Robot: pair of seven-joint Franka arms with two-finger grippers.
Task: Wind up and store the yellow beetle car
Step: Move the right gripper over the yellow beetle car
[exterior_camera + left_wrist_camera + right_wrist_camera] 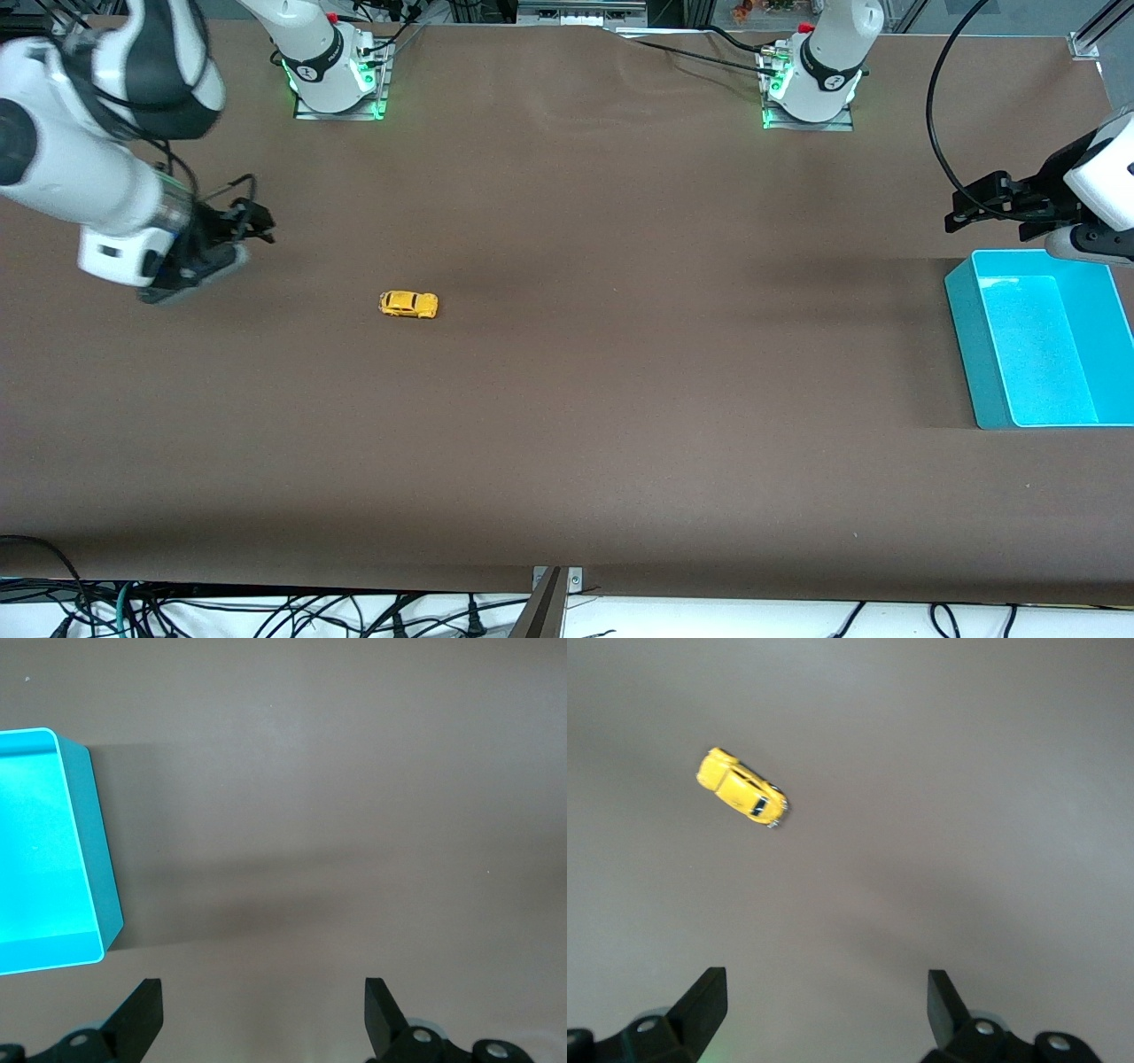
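Note:
My right gripper goes to the yellow beetle car next and closes across the car's doors (407, 303) (743, 789), with one finger along each side.
The yellow beetle car (408, 304) (741, 788) stands on its wheels on the brown table, toward the right arm's end. My right gripper (252, 220) (824, 992) hangs open above the table near that end, apart from the car, with nothing between its fingers. My left gripper (970, 208) (263, 1003) is open and empty too, in the air beside the turquoise bin (1041, 350) (49, 850) at the left arm's end.
The turquoise bin holds nothing that I can see. The two arm bases (332, 66) (811, 80) stand at the table's back edge. Cables hang below the table's front edge (266, 611).

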